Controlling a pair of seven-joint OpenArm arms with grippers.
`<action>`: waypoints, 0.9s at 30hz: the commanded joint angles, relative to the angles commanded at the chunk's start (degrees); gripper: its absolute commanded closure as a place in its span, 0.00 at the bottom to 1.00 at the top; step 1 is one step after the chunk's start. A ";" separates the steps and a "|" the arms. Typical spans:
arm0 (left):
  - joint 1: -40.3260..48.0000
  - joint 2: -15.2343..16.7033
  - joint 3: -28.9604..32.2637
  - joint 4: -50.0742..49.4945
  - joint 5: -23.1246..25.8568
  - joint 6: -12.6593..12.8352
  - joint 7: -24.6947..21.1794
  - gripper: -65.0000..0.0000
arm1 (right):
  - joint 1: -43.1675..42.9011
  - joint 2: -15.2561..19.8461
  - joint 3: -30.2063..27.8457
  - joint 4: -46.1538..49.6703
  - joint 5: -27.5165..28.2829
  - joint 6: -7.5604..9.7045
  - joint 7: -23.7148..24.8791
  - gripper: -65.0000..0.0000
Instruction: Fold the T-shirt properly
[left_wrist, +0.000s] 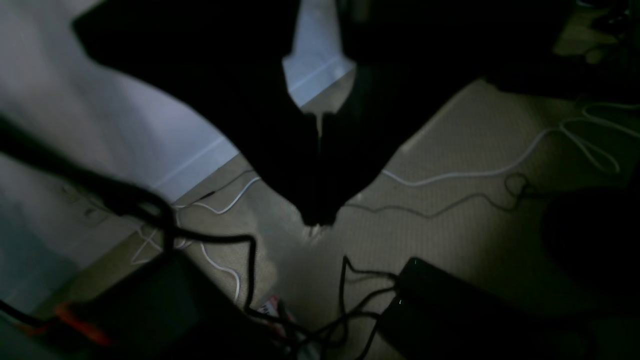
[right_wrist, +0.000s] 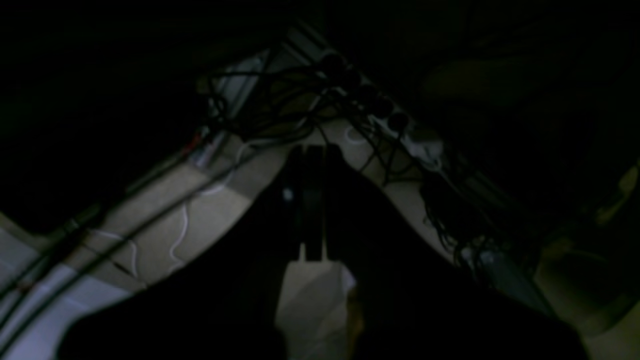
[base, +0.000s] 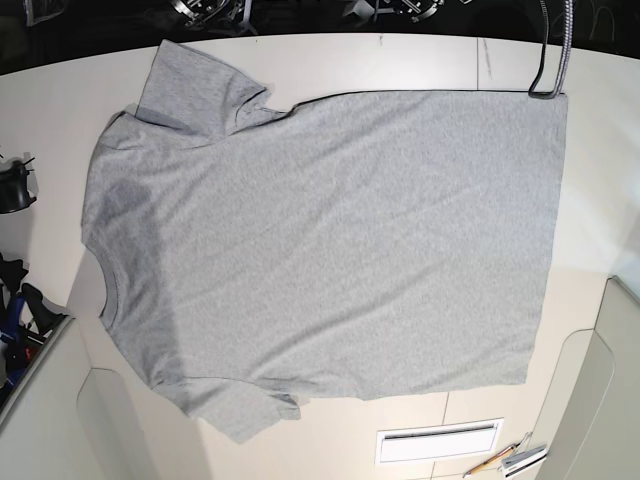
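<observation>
The T-shirt's sleeve farther from the white slotted plate begins at its shoulder. Next, my right gripper will grab the T-shirt's shoulder (base: 143, 108) there.
The T-shirt (base: 330, 250) lies flat on the white table (base: 400, 60) in the base view, plain grey side up. Its collar (base: 100, 285) points left and its hem right, with one sleeve (base: 195, 95) at the top and the other (base: 235, 410) at the bottom. Neither gripper shows in the base view. In the left wrist view my left gripper (left_wrist: 317, 217) is a dark silhouette over the floor, its fingers closed together and holding nothing. My right gripper (right_wrist: 312, 150) in the right wrist view is also dark, shut and off the table.
A grey hose (base: 552, 60) hangs onto the table by the hem's top corner. A white slotted plate (base: 437, 441) and some small tools (base: 512, 460) lie near the bottom edge. Cables (left_wrist: 450, 175) and a power strip (right_wrist: 400, 130) lie on the floor.
</observation>
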 joint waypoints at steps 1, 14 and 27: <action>0.22 -0.33 0.00 0.04 -1.33 -0.24 0.02 1.00 | -0.98 0.87 0.00 1.18 0.00 0.00 0.00 1.00; 14.16 -9.40 -17.25 21.94 -2.14 1.95 0.90 1.00 | -18.08 13.94 0.00 21.90 2.36 0.02 -0.02 1.00; 35.12 -13.90 -33.11 42.36 -1.92 0.09 1.49 1.00 | -28.15 23.28 0.04 37.81 9.03 0.09 -0.07 1.00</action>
